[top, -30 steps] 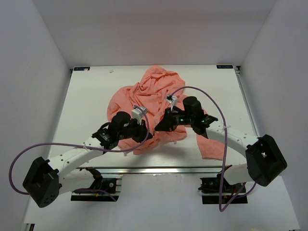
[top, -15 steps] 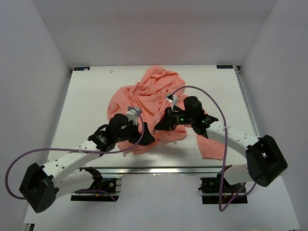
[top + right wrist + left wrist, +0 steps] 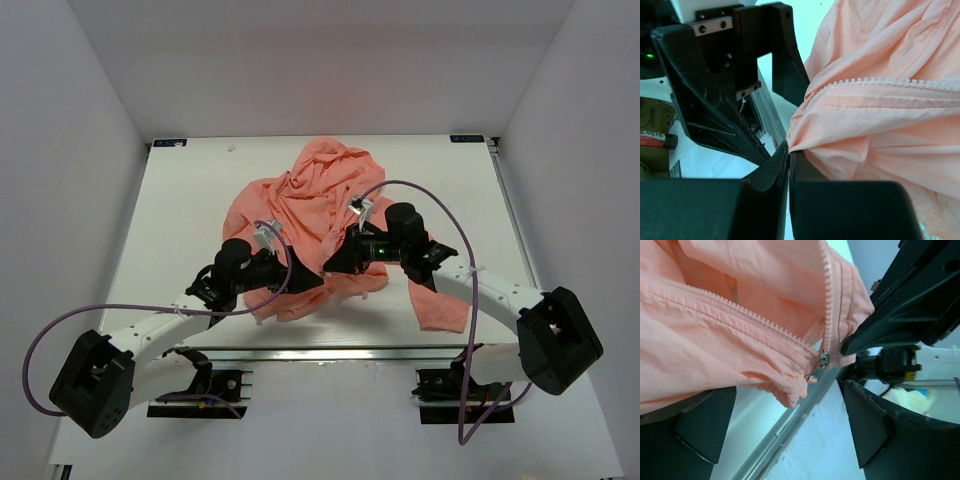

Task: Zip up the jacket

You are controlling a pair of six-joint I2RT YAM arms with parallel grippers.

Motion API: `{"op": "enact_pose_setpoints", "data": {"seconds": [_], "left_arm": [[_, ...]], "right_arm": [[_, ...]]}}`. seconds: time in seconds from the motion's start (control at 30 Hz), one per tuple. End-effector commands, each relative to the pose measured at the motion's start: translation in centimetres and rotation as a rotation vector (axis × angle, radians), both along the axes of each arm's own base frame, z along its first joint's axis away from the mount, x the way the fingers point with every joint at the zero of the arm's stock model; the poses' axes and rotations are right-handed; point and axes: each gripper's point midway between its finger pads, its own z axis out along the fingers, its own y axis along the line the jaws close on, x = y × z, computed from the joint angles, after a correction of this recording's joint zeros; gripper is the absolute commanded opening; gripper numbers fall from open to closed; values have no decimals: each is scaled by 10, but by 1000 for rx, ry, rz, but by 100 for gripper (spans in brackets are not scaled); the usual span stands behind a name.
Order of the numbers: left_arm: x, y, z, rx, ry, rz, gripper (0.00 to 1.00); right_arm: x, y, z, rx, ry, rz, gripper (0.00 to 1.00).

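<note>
I will pinch the jacket's corner [image 3: 791, 393] with my left gripper, as my right gripper pinches the hem beside the slider's pull tab, before my right gripper takes the pull tab.
The salmon-pink jacket [image 3: 310, 200] lies crumpled in the middle of the table, its lower hem toward the near edge. My left gripper [image 3: 305, 280] is open at that hem with its fingers wide apart. In the left wrist view the jacket [image 3: 740, 350] hangs above the left gripper [image 3: 790, 392], untouched, and the zipper slider [image 3: 824, 360] sits where the two rows of teeth meet. My right gripper [image 3: 335, 263] is shut on the hem right beside the slider. The right wrist view shows the right gripper [image 3: 789, 150] pinching a fold of the jacket [image 3: 880, 125] below a tooth row [image 3: 890, 82].
The white table [image 3: 180, 220] has walls on three sides. A metal rail [image 3: 330, 352] runs along its near edge, just below the hem. Purple cables loop from both arms. The left gripper's fingers [image 3: 785, 60] stand close in front of the right wrist camera.
My left gripper has gone from shut to wide open, letting go of the hem, and its wrist has drawn back a little to the left. The right gripper has kept its hold.
</note>
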Motion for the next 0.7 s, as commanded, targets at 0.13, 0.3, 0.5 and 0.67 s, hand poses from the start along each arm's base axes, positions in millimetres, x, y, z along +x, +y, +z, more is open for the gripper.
{"op": "enact_pose_setpoints", "data": {"seconds": [0.13, 0.3, 0.5, 0.67], "left_arm": [[-8, -13, 29, -166, -54, -107, 98], [-9, -17, 37, -215, -73, -131, 91], [-7, -20, 43, -231, -93, -148, 73], [-7, -20, 45, -227, -104, -152, 50]], "right_arm": [[3, -1, 15, 42, -57, -11, 0], [3, 0, 17, 46, -56, -12, 0], [3, 0, 17, 50, -51, -13, 0], [5, -1, 16, 46, -53, -28, 0]]}}
